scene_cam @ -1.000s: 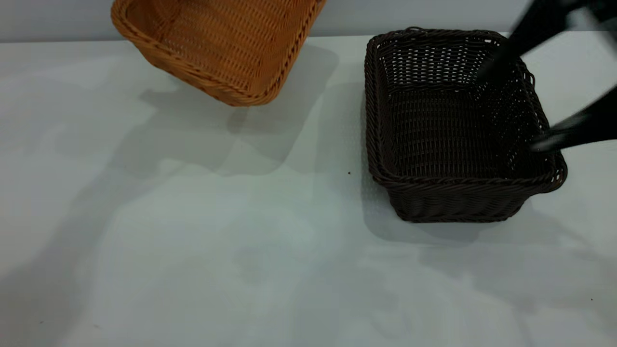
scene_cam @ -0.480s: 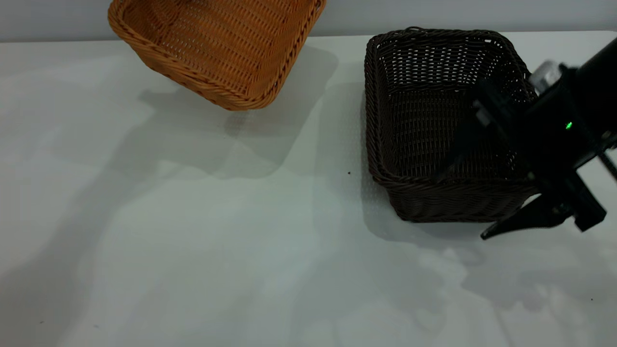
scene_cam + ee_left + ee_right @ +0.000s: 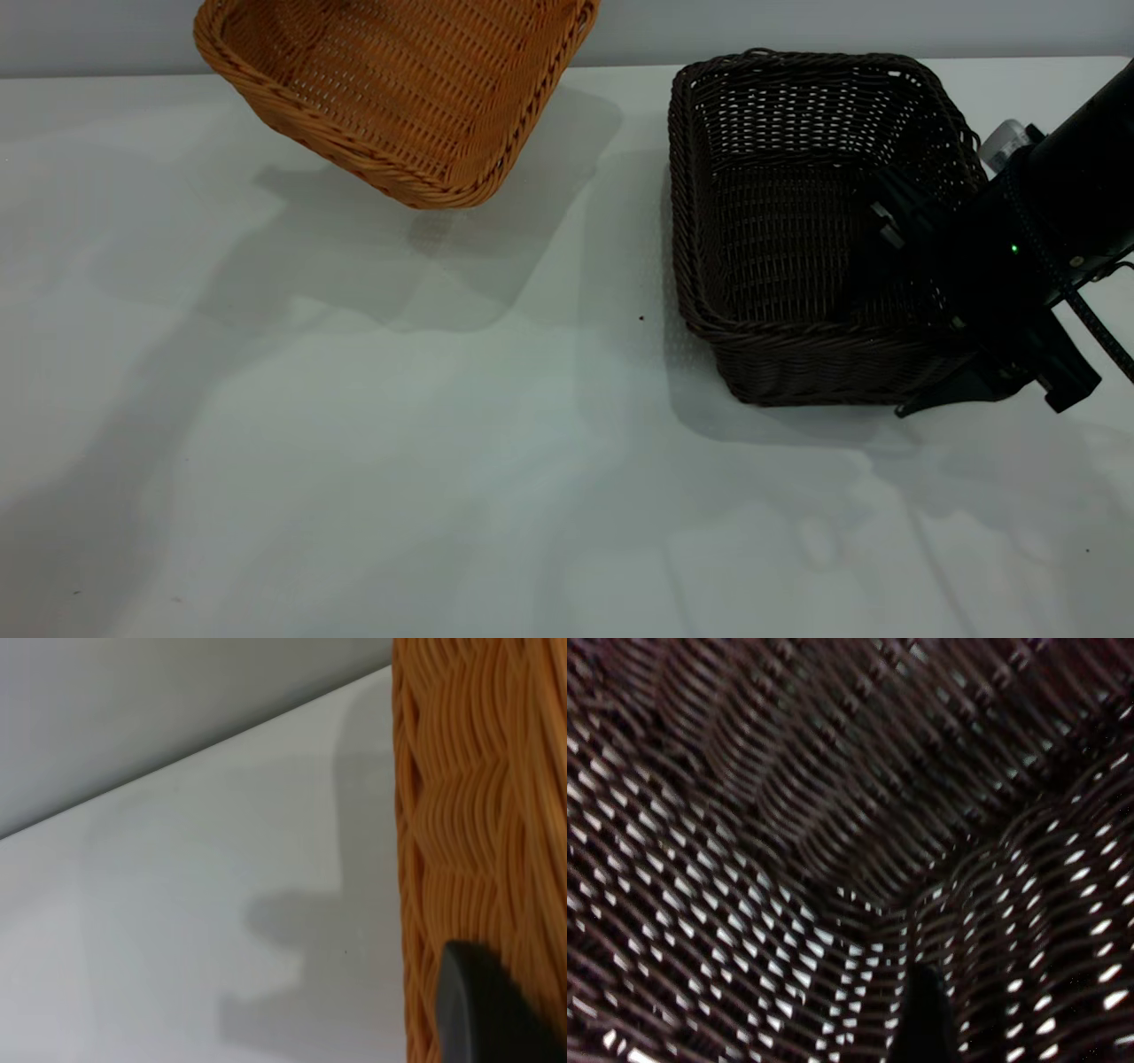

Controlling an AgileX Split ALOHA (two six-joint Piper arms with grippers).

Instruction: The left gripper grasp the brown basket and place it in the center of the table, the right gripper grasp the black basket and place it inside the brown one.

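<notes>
My left gripper is holding the brown basket, which hangs tilted above the table, and will let go of it on the white table, over the dark speck [image 3: 645, 356] beside the black basket.
The brown basket [image 3: 403, 84] hangs tilted above the table [image 3: 354, 443] at the far left, its shadow below it. My left gripper is out of the exterior view. In the left wrist view one of its black fingers [image 3: 483, 1014] lies against the brown basket's woven wall [image 3: 478, 815], shut on it. The black basket [image 3: 788, 239] stands on the table at the right. My right gripper [image 3: 886, 346] is open and straddles its front wall near the right corner, one finger inside and one outside. In the right wrist view the inner finger [image 3: 921, 1019] shows against the dark weave [image 3: 788, 815].
A grey back wall [image 3: 797, 27] runs along the table's far edge, close behind both baskets. The white tabletop stretches across the middle and front, with only shadows on it.
My right gripper came down from the upper right and settled over the black basket's front wall, its fingers drawing closer to it. The brown basket drifted slightly left and lower.
</notes>
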